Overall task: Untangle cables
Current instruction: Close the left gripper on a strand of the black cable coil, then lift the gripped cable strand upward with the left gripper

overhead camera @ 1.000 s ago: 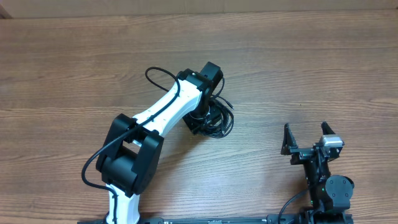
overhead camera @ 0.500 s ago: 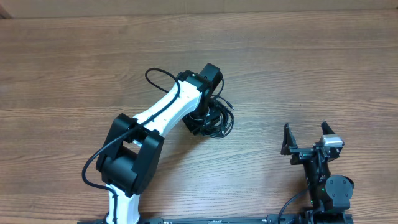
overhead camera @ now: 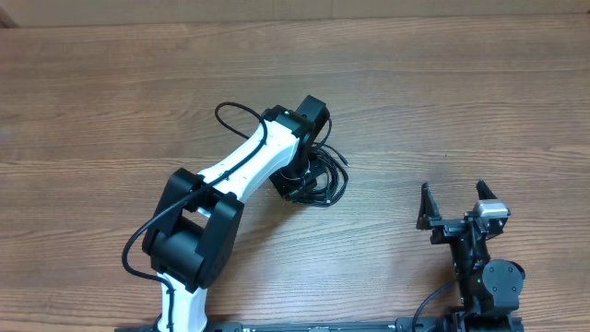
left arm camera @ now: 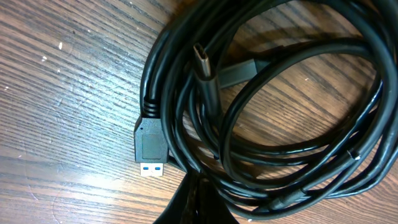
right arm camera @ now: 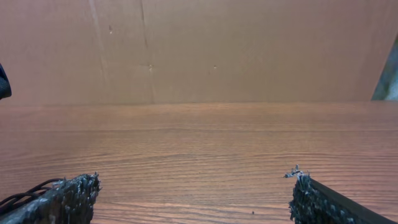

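Note:
Left fingers sit shut over bundled cable pieces at the coil's lower edge; next I open them, lift one strand of cable (left arm camera: 187,163) clear.
The cables (overhead camera: 327,184) lie as a small black coil at mid-table, beside the end of my white left arm. In the left wrist view the cables (left arm camera: 280,143) fill the frame as looped black cords. A flat plug with a silvery-white, blue-lined tip (left arm camera: 151,149) lies at the left, and a slim plug (left arm camera: 204,62) sits near the top. My left gripper (left arm camera: 198,190) is shut, its dark fingers pressed together at the coil's lower edge with strands crossing them. My right gripper (overhead camera: 454,198) stands open and empty at the near right, far from the coil.
Bare wooden tabletop (overhead camera: 461,101) surrounds the coil. A brown cardboard wall (right arm camera: 199,50) rises behind the table's far edge. The left arm's own thicker black cable (overhead camera: 230,109) loops above its forearm.
My left gripper has closed on the coil's edge, and the coil has shifted slightly to the right and toward the front. The right arm has not moved.

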You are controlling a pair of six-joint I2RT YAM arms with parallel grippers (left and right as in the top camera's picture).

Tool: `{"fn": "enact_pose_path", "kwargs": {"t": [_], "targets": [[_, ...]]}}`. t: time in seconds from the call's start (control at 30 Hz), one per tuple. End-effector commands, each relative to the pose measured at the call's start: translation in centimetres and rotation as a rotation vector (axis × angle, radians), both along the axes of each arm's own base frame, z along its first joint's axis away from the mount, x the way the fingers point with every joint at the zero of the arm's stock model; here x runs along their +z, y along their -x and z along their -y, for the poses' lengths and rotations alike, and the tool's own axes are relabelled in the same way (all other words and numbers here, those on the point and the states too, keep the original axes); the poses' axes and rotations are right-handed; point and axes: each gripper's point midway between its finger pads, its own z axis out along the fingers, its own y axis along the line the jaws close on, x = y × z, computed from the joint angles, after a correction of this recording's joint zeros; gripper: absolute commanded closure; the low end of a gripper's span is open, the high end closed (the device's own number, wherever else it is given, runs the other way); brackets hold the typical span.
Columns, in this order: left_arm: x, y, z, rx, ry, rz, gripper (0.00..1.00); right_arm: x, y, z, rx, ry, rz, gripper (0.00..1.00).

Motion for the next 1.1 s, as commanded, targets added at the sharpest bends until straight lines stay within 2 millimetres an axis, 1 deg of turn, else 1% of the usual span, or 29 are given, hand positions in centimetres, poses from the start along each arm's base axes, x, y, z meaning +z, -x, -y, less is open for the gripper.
{"fn": "enact_pose_path", "kwargs": {"t": [0.0, 0.1, 0.23, 0.27, 0.3, 0.33, 0.37, 0.4, 0.47, 0.57, 0.6, 0.63, 0.7, 0.73, 0.83, 0.87, 0.97, 1.07], "targets": [[-0.2, -0.7, -0.6, -0.05, 0.003, 0.009, 0.96, -0.1, 0.0, 0.2, -0.01, 0.008, 0.006, 0.0], [1.4, -1.7, -0.9, -0.093, 0.022, 0.038, 0.96, -0.1, 0.0, 0.2, -0.01, 0.008, 0.006, 0.0], [3.5, -2.1, -1.3, -0.102, 0.023, 0.045, 0.96, -0.1, 0.0, 0.2, -0.01, 0.008, 0.006, 0.0], [3.7, -2.0, -1.3, -0.102, 0.019, 0.039, 0.87, -0.1, 0.0, 0.2, -0.01, 0.008, 0.006, 0.0], [3.7, -1.7, -1.4, -0.102, 0.016, 0.028, 0.73, -0.1, 0.0, 0.2, -0.01, 0.008, 0.006, 0.0], [3.6, -1.4, -1.5, -0.103, 0.011, 0.016, 0.49, -0.1, 0.0, 0.2, -0.01, 0.008, 0.006, 0.0], [3.2, -1.0, -1.5, -0.107, 0.006, 0.005, 0.15, -0.1, 0.0, 0.2, -0.01, 0.008, 0.006, 0.0], [3.0, -0.7, -1.5, -0.109, 0.003, -0.001, 0.05, -0.1, 0.0, 0.2, -0.01, 0.008, 0.006, 0.0], [2.3, 0.0, -1.7, -0.088, -0.013, -0.027, 0.02, -0.1, 0.0, 0.2, -0.01, 0.008, 0.006, 0.0], [1.0, 1.2, -2.1, -0.013, -0.041, -0.068, 0.03, -0.1, 0.0, 0.2, -0.01, 0.008, 0.006, 0.0], [0.5, 1.3, -2.2, 0.006, -0.043, -0.07, 0.06, -0.1, 0.0, 0.2, -0.01, 0.008, 0.006, 0.0], [-0.1, 1.4, -2.0, 0.012, -0.033, -0.069, 0.1, -0.1, 0.0, 0.2, -0.01, 0.008, 0.006, 0.0], [-0.8, 1.5, -1.7, 0.013, -0.005, -0.069, 0.24, -0.1, 0.0, 0.2, -0.01, 0.008, 0.006, 0.0], [-1.0, 1.6, -1.5, 0.014, 0.011, -0.071, 0.3, -0.1, 0.0, 0.2, -0.01, 0.008, 0.006, 0.0], [-1.2, 1.5, -1.1, 0.014, 0.033, -0.068, 0.33, -0.1, 0.0, 0.2, -0.01, 0.008, 0.006, 0.0], [-1.2, 1.5, -1.0, 0.014, 0.037, -0.067, 0.36, -0.1, 0.0, 0.2, -0.01, 0.008, 0.006, 0.0], [-1.1, 1.4, -0.7, 0.011, 0.051, -0.062, 0.51, -0.1, 0.0, 0.2, -0.01, 0.008, 0.006, 0.0], [-1.1, 1.3, -0.7, 0.011, 0.053, -0.061, 0.61, -0.1, 0.0, 0.2, -0.01, 0.008, 0.006, 0.0]]}}
